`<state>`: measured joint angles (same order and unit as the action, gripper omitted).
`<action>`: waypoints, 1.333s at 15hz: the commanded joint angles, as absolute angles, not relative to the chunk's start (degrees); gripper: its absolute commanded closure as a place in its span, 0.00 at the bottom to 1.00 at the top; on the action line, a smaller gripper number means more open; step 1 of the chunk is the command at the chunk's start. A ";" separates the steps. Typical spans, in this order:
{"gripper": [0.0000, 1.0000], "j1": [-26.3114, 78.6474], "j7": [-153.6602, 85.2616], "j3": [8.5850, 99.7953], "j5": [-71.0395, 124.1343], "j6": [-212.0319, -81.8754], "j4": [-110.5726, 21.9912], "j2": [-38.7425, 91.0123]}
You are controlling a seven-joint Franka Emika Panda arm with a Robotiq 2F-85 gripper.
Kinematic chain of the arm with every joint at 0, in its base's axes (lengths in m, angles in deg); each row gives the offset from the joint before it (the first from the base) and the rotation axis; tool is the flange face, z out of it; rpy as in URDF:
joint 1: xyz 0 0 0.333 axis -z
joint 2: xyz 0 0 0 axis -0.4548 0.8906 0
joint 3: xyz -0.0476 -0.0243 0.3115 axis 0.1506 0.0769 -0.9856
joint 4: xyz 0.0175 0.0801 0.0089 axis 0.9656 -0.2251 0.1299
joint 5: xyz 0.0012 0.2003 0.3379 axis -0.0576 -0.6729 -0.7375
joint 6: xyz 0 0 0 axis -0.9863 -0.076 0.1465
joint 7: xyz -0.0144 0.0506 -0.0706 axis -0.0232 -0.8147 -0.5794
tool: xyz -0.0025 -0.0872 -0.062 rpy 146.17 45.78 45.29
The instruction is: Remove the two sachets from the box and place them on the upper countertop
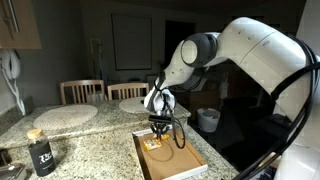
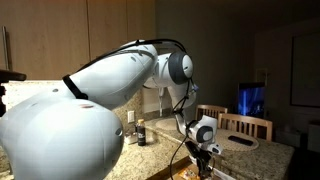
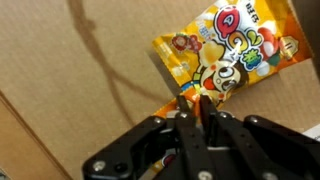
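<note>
My gripper should open and take only the sachet (image 3: pixel 170 107) beneath it first, because it is pinching the corner of the printed sachet where the two sachets meet.
In the wrist view one yellow-orange sachet (image 3: pixel 235 45) with cartoon print lies on the tan floor of the box (image 3: pixel 60 70). My gripper (image 3: pixel 194 100) is low inside the box. Its fingers are nearly together and pinch the orange end of another sachet. In an exterior view the gripper (image 1: pixel 160 130) hangs over the far end of the box (image 1: pixel 178 160), with a sachet (image 1: pixel 152 143) just below it. The upper countertop (image 1: pixel 100 113) runs behind the box. In another exterior view the gripper (image 2: pixel 205 152) is at the lower edge of the picture.
Two round pale placemats (image 1: pixel 65 115) (image 1: pixel 130 103) lie on the raised tier. A dark bottle (image 1: pixel 40 152) stands near the box's left. A white wastebasket stands on the floor at the right. Chairs (image 1: pixel 82 90) stand behind the counter.
</note>
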<state>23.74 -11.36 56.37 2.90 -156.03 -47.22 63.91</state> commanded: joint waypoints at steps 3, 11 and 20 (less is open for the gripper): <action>1.00 23.14 -7.27 57.27 4.51 -154.45 -47.70 63.12; 0.70 23.53 -7.67 56.67 4.02 -156.76 -48.05 63.11; 0.14 21.67 -7.18 58.72 5.46 -161.02 -47.27 64.88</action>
<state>22.67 -9.17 58.02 3.39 -157.74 -47.19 64.24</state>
